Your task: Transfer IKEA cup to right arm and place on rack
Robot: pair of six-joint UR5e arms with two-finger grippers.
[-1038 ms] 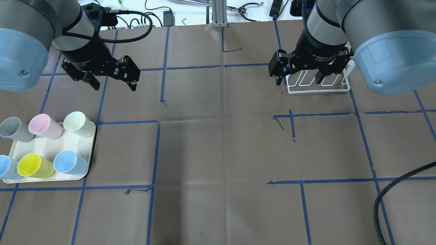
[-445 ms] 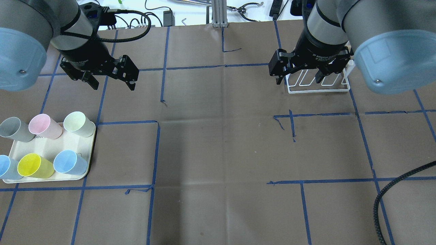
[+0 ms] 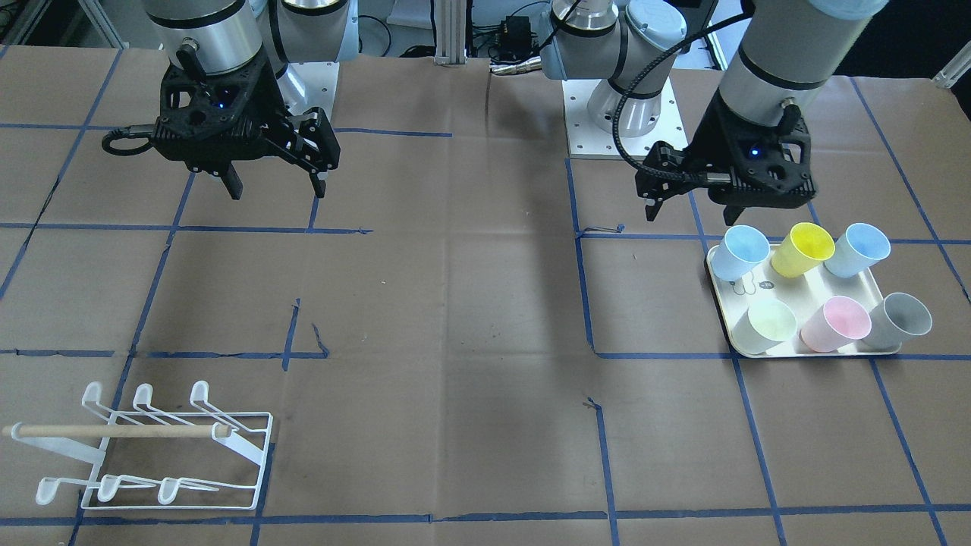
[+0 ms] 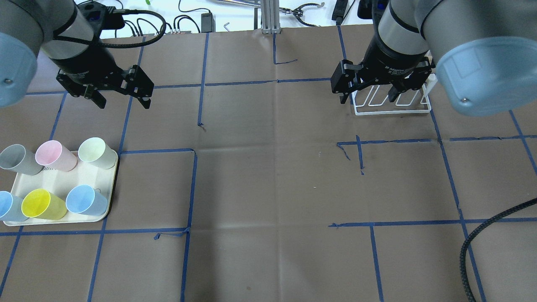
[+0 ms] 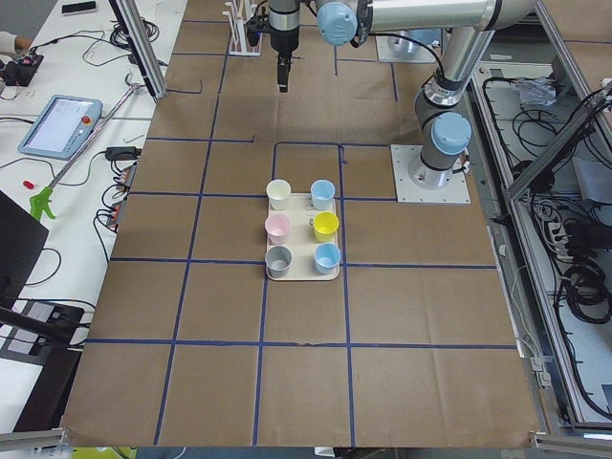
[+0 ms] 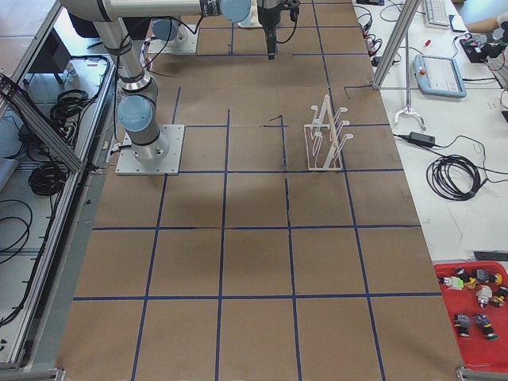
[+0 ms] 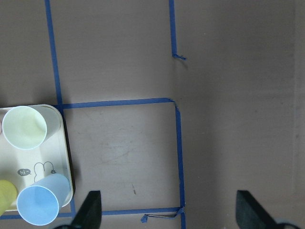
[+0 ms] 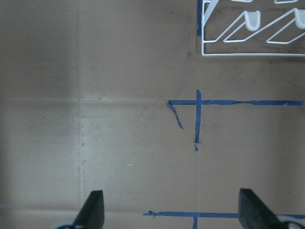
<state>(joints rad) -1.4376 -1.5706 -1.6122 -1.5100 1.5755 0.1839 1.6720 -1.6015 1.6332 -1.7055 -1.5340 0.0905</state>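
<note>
The next move for my left gripper is to close on the rim of the pale green cup (image 3: 752,311) (image 7: 42,141), on the side that points away from the pink cup.
Several IKEA cups stand upright on a cream tray (image 4: 63,178) at the near left: grey (image 4: 16,159), pink (image 4: 52,155), pale green (image 4: 94,152), yellow (image 4: 40,204) and two blue ones (image 4: 86,200). My left gripper (image 4: 123,102) hangs open and empty above the table, beyond the tray and apart from every cup. Its wrist view catches the pale green cup (image 7: 25,127) and a blue cup (image 7: 40,205) at lower left. The right arm's gripper (image 4: 368,100) is open and empty, hovering just in front of the white wire rack (image 4: 392,110), which holds no cups (image 3: 152,447).
Blue tape lines grid the brown paper tabletop. A thick ribbed black cable (image 4: 482,239) loops in at the near right corner. An aluminium post (image 4: 268,16) and loose cables lie past the far edge. The two arm bases (image 3: 626,114) sit along the robot's side.
My left gripper has shifted leftward and slightly farther back, still open, now more directly beyond the tray. The right arm, cups and rack have not moved.
</note>
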